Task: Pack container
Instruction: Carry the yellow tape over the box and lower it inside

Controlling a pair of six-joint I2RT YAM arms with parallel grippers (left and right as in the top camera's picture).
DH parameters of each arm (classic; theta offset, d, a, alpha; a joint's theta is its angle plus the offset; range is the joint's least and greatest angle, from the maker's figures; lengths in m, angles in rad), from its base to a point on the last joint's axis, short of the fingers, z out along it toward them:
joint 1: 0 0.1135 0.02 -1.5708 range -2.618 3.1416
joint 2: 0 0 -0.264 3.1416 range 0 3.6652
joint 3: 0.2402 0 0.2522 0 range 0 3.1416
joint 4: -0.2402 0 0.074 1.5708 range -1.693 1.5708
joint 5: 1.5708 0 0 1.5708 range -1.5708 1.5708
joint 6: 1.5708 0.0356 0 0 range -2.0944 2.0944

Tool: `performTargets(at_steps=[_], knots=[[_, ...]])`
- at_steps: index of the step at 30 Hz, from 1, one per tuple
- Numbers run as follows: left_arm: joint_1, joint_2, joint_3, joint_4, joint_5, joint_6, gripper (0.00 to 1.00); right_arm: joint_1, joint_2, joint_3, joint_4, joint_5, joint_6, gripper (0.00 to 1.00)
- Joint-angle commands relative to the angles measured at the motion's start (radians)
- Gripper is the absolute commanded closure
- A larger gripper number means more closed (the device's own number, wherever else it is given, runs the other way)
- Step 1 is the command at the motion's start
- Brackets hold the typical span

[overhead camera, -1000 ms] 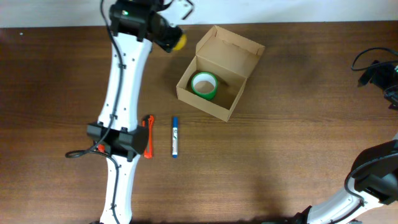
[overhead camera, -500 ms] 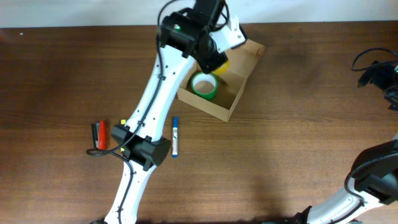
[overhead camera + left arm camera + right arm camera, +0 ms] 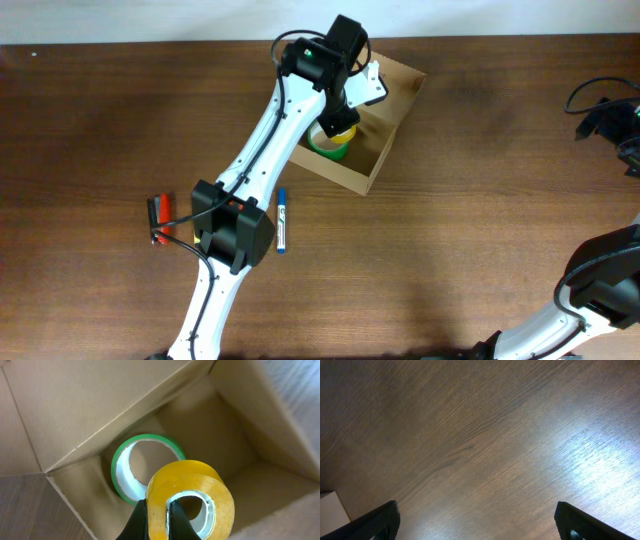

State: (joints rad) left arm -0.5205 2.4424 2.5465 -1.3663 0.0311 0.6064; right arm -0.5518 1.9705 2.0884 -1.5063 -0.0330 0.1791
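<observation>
The robot's left gripper should release the yellow tape roll inside the hole of the green tape roll (image 3: 331,134) (image 3: 151,464) in the box.
The container (image 3: 347,177) is an open brown cardboard box at the back middle of the table, its flap lid standing up at the far side. A green tape roll (image 3: 324,149) lies inside it on the floor (image 3: 142,467). My left gripper (image 3: 341,118) hangs over the box opening, shut on a yellow tape roll (image 3: 343,131). In the left wrist view the gripper (image 3: 158,510) pinches the roll's wall, one finger outside and one inside the yellow tape roll (image 3: 200,487), just above the green one. My right gripper (image 3: 480,525) stands open over bare wood.
A blue pen (image 3: 282,219) lies in front of the box, beside the left arm's elbow. A red pen (image 3: 159,212) lies further left. Dark cables (image 3: 605,108) sit at the right edge. The right arm's base (image 3: 600,290) is at the bottom right.
The left arm has swung right from the table's back edge, carrying the yellow tape roll over the box and down toward its opening. The right gripper has not changed.
</observation>
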Motion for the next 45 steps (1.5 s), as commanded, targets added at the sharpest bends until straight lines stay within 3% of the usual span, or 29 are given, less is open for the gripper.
performTargets(at_steps=[1, 15, 45], knots=[[0.002, -0.029, -0.064, 0.028, -0.076, 0.015, 0.98, 0.002, 0.014, -0.004, 0.000, -0.013, -0.006, 0.01], [0.002, -0.007, -0.121, 0.141, -0.112, 0.015, 0.99, 0.002, 0.014, -0.004, 0.000, -0.013, -0.006, 0.01], [0.013, 0.079, -0.121, 0.188, -0.129, 0.010, 0.98, 0.002, 0.014, -0.004, -0.001, -0.020, -0.006, 0.00]])
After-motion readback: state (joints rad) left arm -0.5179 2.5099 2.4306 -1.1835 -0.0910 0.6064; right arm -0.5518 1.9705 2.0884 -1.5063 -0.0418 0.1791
